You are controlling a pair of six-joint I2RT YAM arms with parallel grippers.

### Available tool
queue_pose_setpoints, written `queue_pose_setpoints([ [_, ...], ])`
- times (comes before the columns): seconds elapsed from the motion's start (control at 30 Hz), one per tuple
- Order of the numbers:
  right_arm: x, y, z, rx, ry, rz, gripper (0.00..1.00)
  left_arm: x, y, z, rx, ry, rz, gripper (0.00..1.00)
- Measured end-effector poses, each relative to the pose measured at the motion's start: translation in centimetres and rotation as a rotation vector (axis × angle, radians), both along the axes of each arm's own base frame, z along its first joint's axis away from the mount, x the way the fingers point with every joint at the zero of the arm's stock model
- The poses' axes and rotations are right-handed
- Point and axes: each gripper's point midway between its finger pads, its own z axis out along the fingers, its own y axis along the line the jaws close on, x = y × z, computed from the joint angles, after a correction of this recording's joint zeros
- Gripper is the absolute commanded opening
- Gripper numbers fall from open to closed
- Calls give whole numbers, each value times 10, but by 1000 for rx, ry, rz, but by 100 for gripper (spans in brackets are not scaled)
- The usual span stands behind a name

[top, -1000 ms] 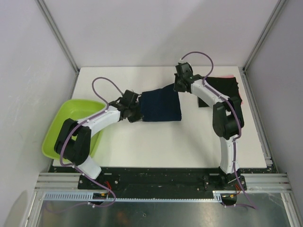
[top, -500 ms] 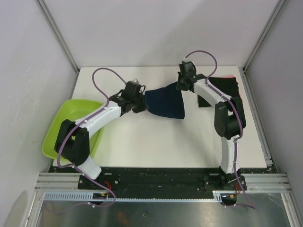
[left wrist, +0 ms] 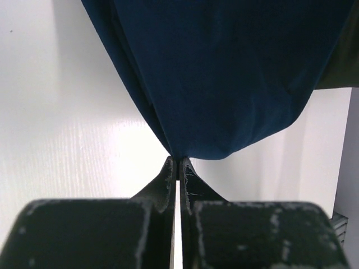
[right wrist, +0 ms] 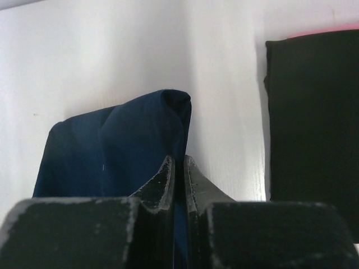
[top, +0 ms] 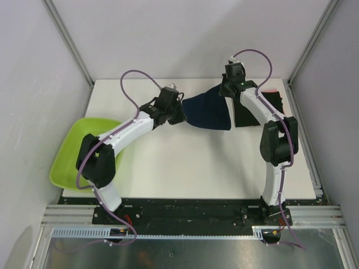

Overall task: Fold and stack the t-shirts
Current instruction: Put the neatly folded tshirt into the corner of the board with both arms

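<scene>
The robot's right gripper should release the folded navy t-shirt on top of the folded black t-shirt [top: 259,102].
The folded navy t-shirt [top: 208,112] hangs lifted off the white table [top: 190,162] between both arms. My left gripper [top: 180,112] is shut on its left corner; from the left wrist the cloth [left wrist: 224,73] fans out from the pinched fingertips [left wrist: 168,168]. My right gripper [top: 226,93] is shut on the right corner, with blue cloth [right wrist: 112,151] between its fingers [right wrist: 193,174]. The folded black t-shirt [top: 259,109] lies flat at the back right, a red-pink edge [top: 270,91] showing at its far side. It also fills the right side of the right wrist view [right wrist: 311,112].
A lime-green plastic tub [top: 78,151] sits on the table's left part, jutting over the edge, beside the left arm's base. Grey walls and aluminium frame posts [top: 303,56] close in the table on three sides. The right arm's forearm lies over part of the black shirt.
Both arms have carried the navy shirt up off the table and to the right and back, toward the black shirt. The cloth now sags between the two grips.
</scene>
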Motion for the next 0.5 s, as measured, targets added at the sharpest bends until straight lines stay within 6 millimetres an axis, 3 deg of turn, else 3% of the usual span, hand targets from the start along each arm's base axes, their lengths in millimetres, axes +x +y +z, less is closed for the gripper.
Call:
queue_pose_setpoints([
  [0.27,8,-39,18,14,-27,-67,0,18,-28,9,-16,-29,-24,0],
  [0.5,21,-101,33,28,-62,-173,0,37,-76,19,-45,-73,-71,0],
])
